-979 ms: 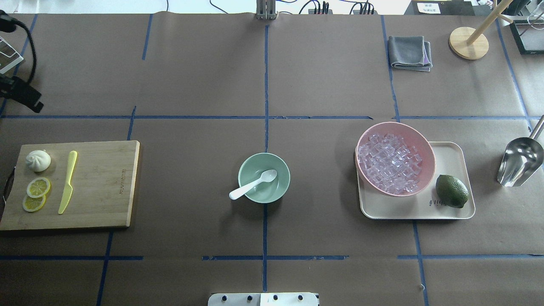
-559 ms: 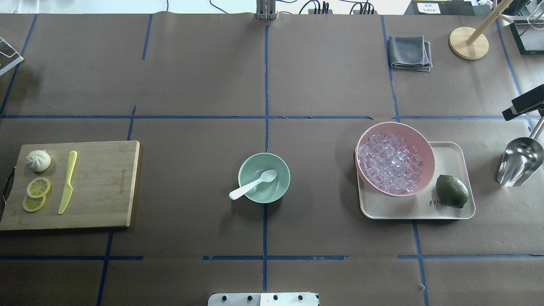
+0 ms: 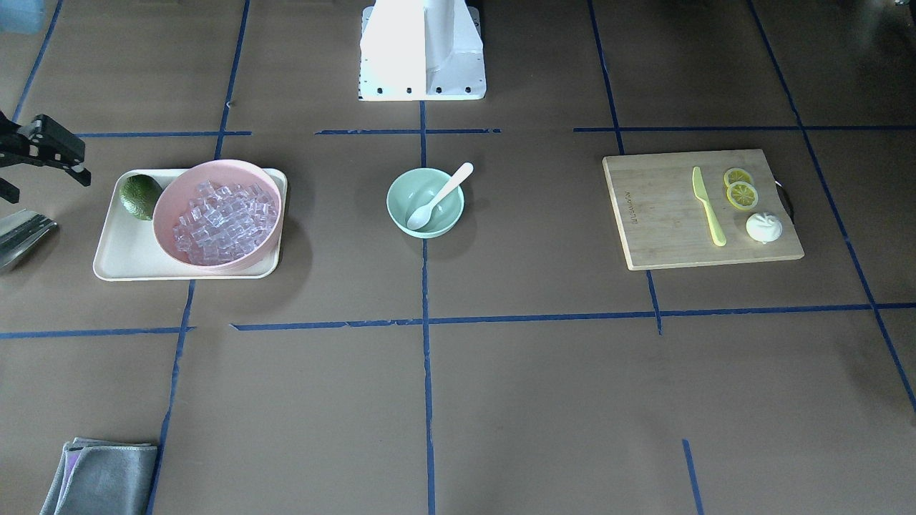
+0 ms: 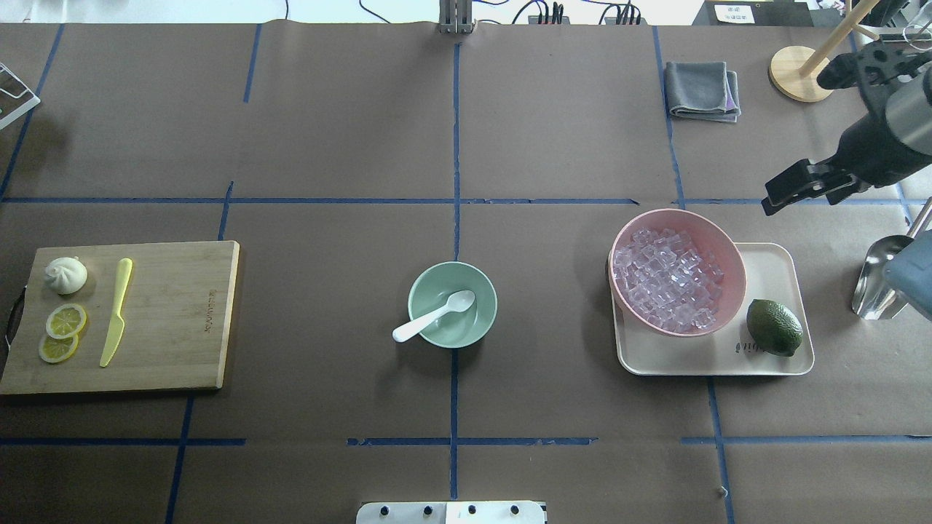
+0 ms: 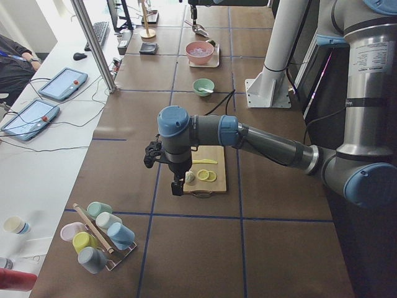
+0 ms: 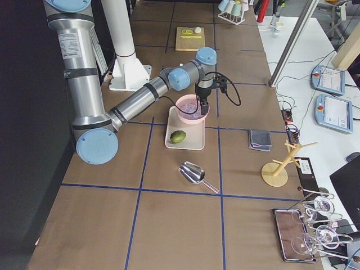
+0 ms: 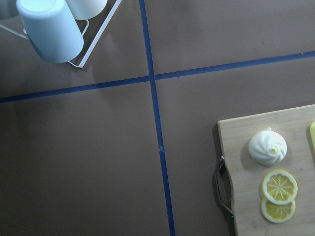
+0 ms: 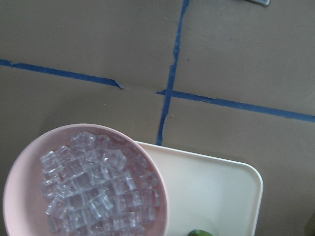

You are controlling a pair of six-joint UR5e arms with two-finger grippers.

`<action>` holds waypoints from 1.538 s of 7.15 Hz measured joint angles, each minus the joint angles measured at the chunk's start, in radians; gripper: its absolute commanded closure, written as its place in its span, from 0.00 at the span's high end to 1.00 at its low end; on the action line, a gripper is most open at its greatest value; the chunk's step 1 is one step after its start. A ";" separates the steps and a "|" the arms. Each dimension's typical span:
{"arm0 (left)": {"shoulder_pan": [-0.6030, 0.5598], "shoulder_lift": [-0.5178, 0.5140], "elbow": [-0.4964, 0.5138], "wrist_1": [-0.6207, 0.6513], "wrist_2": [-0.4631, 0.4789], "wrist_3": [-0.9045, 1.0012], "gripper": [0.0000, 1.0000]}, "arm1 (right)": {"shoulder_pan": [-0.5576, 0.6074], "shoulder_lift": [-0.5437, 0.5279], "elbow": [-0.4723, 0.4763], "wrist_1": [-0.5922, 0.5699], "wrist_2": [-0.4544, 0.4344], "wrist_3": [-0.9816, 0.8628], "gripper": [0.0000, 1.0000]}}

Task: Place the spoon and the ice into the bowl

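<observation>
A clear ice cube near the middle of the ice pile [image 3: 215, 211] [image 8: 100, 202] in the pink bowl will be the one that my right gripper closes on.
The white spoon [image 4: 435, 315] lies in the mint-green bowl [image 4: 419, 284] at the table's middle, scoop inside and handle over the near-left rim. It also shows in the front view [image 3: 438, 197]. No ice shows in the green bowl. Many clear ice cubes [image 4: 666, 280] fill the pink bowl [image 4: 732, 251] on the right. My right gripper [image 4: 801, 188] hovers beyond the pink bowl's far right side, looks open and holds nothing. My left gripper [image 5: 177, 186] shows only in the exterior left view, over the cutting board's end. It is open.
The pink bowl and an avocado [image 4: 774, 327] sit on a cream tray [image 4: 772, 258]. A metal scoop [image 4: 877, 284] lies right of it. A cutting board [image 4: 175, 313] at the left holds a yellow-green knife [image 4: 116, 313], lemon slices and a bun. A grey cloth [image 4: 703, 89] lies far right.
My right arm has come in from the right edge and moved left toward the pink bowl's far side. My left gripper has left the overhead view at the left edge. Spoon and bowls have not moved.
</observation>
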 measured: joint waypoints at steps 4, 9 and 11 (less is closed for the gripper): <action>-0.020 0.015 -0.002 -0.006 -0.058 0.035 1.00 | -0.205 0.076 -0.075 0.071 -0.162 0.169 0.90; -0.021 0.047 -0.005 -0.041 -0.061 0.035 1.00 | -0.281 0.059 -0.163 0.235 -0.234 -0.126 0.80; -0.021 0.052 -0.005 -0.042 -0.062 0.035 1.00 | -0.282 0.038 -0.144 0.233 -0.235 -0.191 0.75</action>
